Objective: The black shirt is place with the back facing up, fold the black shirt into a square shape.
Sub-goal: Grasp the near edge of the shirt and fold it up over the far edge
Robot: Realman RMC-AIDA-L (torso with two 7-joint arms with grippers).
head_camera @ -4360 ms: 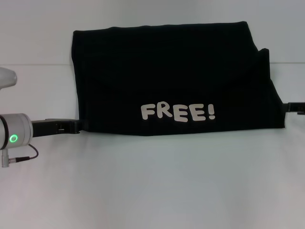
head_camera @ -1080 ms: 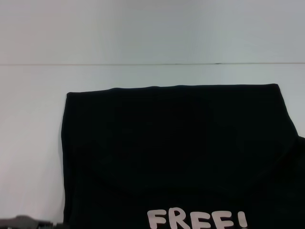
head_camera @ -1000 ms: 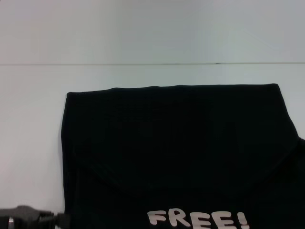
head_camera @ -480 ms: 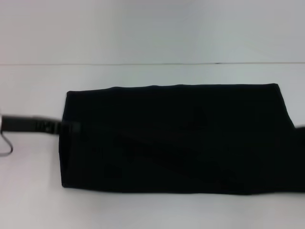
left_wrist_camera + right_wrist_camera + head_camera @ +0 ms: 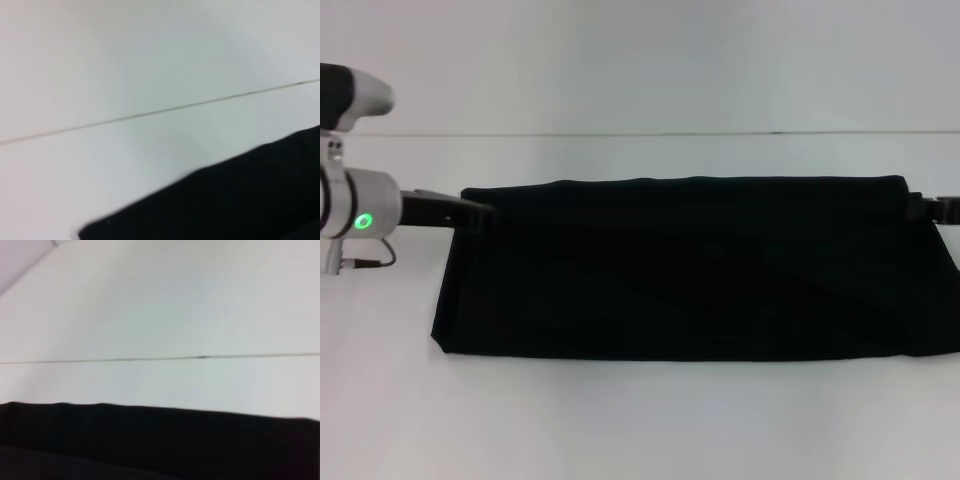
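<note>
My left gripper is going to release the black shirt's corner on the white table [image 5: 509, 174] [image 5: 133, 183] between the shirt's far edge and the seam. The shirt still lies on the table.
The black shirt [image 5: 690, 270] lies on the white table as a wide, low rectangle, folded over so that only plain black fabric shows and no lettering. My left gripper [image 5: 480, 211] reaches in from the left and is shut on the shirt's far-left corner. My right gripper [image 5: 923, 208] comes in from the right edge and is shut on the far-right corner. The left wrist view shows only the shirt's edge [image 5: 240, 200] against the table. The right wrist view shows the same for the black shirt [image 5: 150, 445].
The white table [image 5: 640, 420] runs in front of the shirt and on both sides of it. A thin seam [image 5: 640, 134] crosses the surface behind the shirt. The left arm's silver wrist [image 5: 360, 205] with a green light sits at the left edge.
Both grippers carried the shirt's near edge away from me onto its far edge. The lettering is now covered, and the shirt is about half as deep as before.
</note>
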